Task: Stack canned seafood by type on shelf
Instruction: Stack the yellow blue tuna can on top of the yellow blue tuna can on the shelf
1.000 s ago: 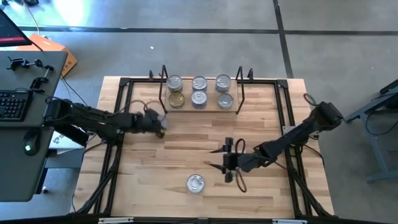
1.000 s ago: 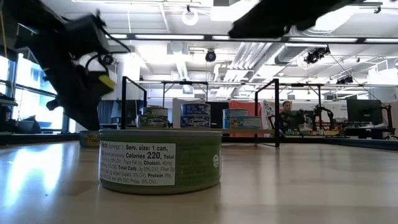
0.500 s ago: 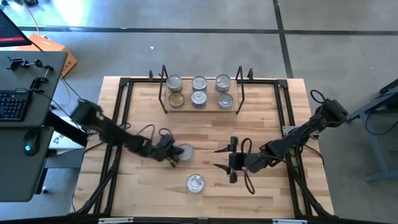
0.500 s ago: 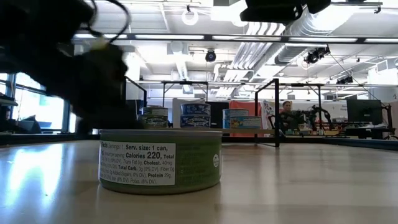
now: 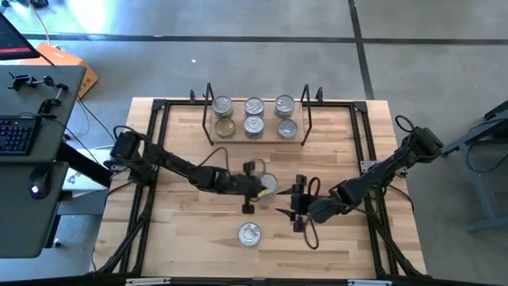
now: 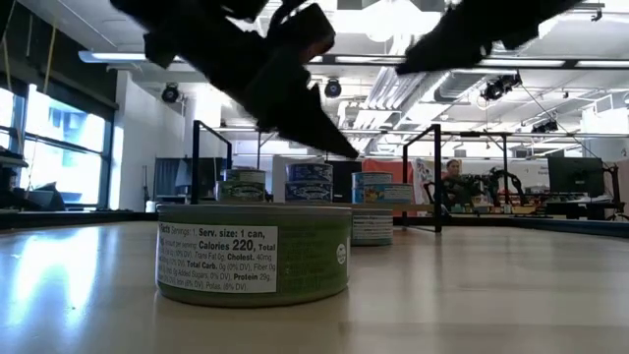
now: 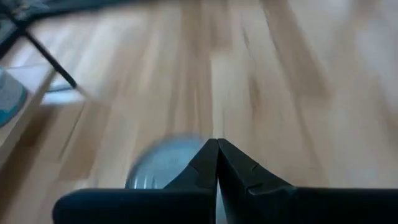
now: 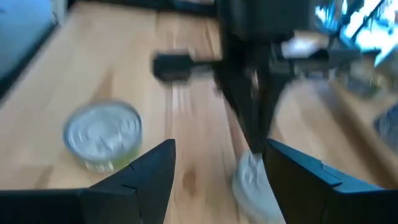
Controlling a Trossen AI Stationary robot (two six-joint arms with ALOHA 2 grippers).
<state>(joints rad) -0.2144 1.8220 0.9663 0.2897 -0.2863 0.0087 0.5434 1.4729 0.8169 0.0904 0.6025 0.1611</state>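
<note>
The middle tin lies flat under the shut fingers of my left gripper, so next my left gripper opens, grips its rim [image 5: 273,191] and tips it up for my right gripper.
Six canned seafood tins [image 5: 254,116] stand in two rows on the shelf [image 5: 270,139] at the far side. A green-labelled tin [image 5: 249,233] stands alone near the near edge and fills the low view [image 6: 253,251]. Another silver-lidded tin [image 5: 269,183] stands on the table's middle. My left gripper [image 5: 260,193] is shut and slants down right at that tin, seen in its wrist view [image 7: 216,146]. My right gripper [image 5: 278,203] is open just right of the tin, facing it, and holds nothing [image 8: 217,155]. My left gripper's shut fingers [image 7: 205,162] slant down from the table's left beside and over the silver lid [image 7: 163,167] of the middle tin. Blur keeps me from telling whether they touch it. The tin stands flat on the table [image 6: 372,224].
A black rod frame [image 5: 159,159] runs around the tabletop. Bare wood lies left and right of the green tin. A desk with a keyboard [image 5: 16,131] stands beyond the left edge. A person [image 6: 452,182] shows far off in the room.
My left arm has swung from the shelf's left end toward the near edge and then right to the table's middle. A silver-lidded tin has travelled along the table with it, ending right of where it was. My right gripper has stayed close to its place.
</note>
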